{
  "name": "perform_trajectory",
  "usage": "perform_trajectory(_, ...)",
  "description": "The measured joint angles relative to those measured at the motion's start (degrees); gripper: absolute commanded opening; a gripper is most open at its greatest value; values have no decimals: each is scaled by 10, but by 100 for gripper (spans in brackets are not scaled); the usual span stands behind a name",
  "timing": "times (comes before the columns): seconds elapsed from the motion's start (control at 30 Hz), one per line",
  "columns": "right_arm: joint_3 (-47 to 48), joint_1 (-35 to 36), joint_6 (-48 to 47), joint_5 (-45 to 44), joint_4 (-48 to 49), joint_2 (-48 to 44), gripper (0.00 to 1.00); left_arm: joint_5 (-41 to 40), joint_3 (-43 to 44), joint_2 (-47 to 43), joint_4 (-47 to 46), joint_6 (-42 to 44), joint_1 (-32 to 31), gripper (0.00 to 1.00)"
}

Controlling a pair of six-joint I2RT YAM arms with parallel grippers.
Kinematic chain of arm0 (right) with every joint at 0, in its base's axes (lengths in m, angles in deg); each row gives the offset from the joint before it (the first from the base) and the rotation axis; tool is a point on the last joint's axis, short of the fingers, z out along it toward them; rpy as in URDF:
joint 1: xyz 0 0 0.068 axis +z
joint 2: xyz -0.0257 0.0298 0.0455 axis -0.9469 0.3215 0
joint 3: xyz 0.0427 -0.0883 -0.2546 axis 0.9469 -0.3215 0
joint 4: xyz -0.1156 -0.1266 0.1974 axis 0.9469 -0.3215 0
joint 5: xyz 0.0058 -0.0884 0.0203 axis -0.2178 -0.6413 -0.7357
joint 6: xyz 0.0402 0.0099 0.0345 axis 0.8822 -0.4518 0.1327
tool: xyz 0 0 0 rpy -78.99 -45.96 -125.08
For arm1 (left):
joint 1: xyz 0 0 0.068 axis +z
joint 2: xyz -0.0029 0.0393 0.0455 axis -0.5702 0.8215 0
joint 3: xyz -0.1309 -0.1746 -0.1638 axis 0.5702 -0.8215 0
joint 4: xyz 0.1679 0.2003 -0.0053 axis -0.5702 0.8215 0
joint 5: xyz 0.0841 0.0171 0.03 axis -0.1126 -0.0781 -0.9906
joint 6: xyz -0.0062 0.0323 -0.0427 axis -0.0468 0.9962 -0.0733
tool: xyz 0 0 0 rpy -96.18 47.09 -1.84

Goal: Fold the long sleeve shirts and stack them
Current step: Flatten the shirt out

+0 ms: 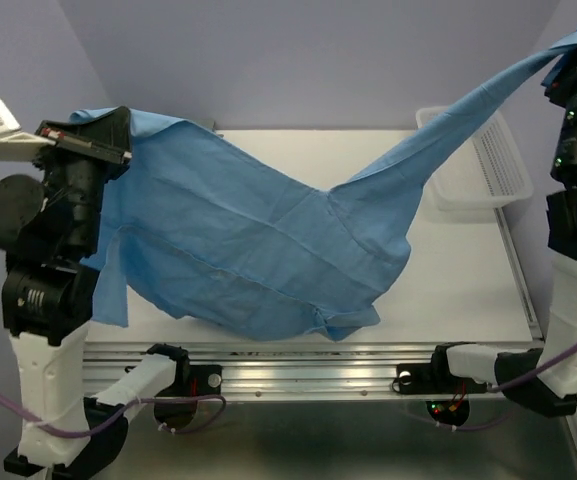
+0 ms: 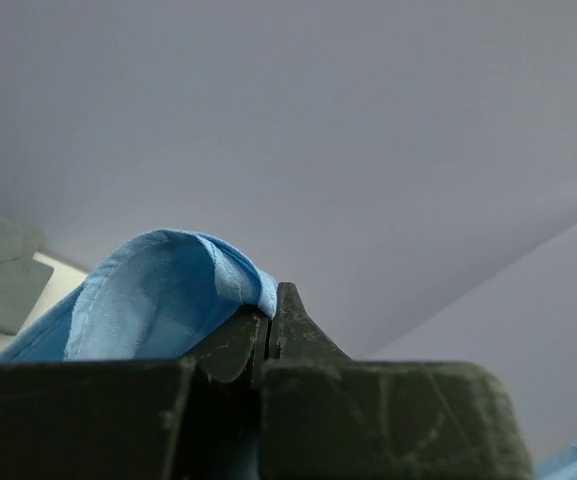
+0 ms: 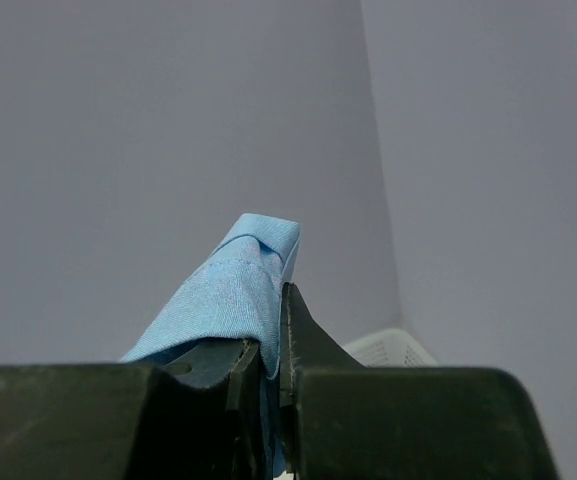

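My left gripper is holding the light blue shirt's end. It will let that end go on the white table point(image 1: 229, 284), a bit behind the metal rail. That end is now raised above the table.
A light blue long sleeve shirt point(image 1: 258, 250) hangs spread between my two grippers above the table, its lower edge sagging onto the table near the front. My left gripper point(image 1: 118, 135) is raised at the far left and shut on one edge of the shirt; the cloth point(image 2: 158, 300) bunches over its left finger. My right gripper point(image 1: 560, 62) is raised high at the far right and shut on the end of a stretched sleeve point(image 1: 468, 115); the cloth point(image 3: 233, 290) drapes over its left finger. A folded grey shirt shows at the left edge of the left wrist view.
A white plastic mesh basket point(image 1: 498, 165) stands at the back right of the table, partly under the stretched sleeve, and shows in the right wrist view point(image 3: 393, 348). The white table point(image 1: 468, 290) has a metal rail point(image 1: 308, 360) along its front edge.
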Motion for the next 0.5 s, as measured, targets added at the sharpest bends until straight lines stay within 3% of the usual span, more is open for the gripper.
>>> perform_trajectory(0.17, 0, 0, -52, -16, 36, 115, 1, 8, -17, 118, -26, 1, 1, 0)
perform_trajectory(0.3, 61, -15, -85, -9, 48, 262, 1, 38, 34, 263, -29, 5, 18, 0)
perform_trajectory(0.43, 216, -46, -96, 1, 66, 463, 1, 99, 201, 486, 0, 18, 43, 0)
perform_trajectory(0.5, 233, -57, -103, -10, 105, 517, 1, 147, 338, 593, 16, 22, 51, 0)
